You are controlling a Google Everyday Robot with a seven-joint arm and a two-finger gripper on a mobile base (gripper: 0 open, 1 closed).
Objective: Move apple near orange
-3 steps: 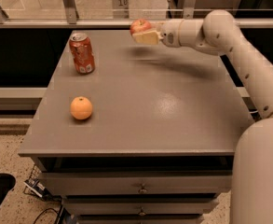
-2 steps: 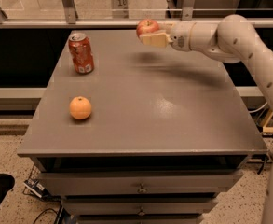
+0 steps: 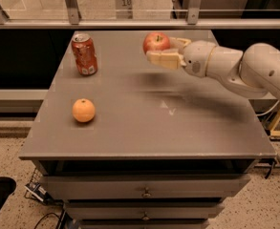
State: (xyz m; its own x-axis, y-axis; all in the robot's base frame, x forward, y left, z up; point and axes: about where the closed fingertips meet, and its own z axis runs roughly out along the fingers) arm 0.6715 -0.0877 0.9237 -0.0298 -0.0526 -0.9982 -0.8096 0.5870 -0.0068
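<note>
I need to let go of the apple on the grey table [image 3: 119, 104], next to the orange on the side of the white arm. The apple is still above the table's far middle.
A red apple [image 3: 156, 42] with yellowish patches is held in my gripper [image 3: 157, 50] above the far middle of the grey table [image 3: 149, 128]. The gripper is shut on the apple, with one finger [image 3: 164, 60] below it and the other behind it. The white arm reaches in from the right. The orange [image 3: 83, 110] rests on the table at the front left, well apart from the apple and to its lower left.
A red soda can [image 3: 84, 54] stands upright at the far left of the table, behind the orange. A metal rail [image 3: 139, 24] runs along the far edge. Drawers [image 3: 144, 192] sit below the table's front edge.
The arm has shifted and the apple, still held the same way, has moved with the gripper to the right and toward the front, over the far middle of the table. The orange and the can have not moved.
</note>
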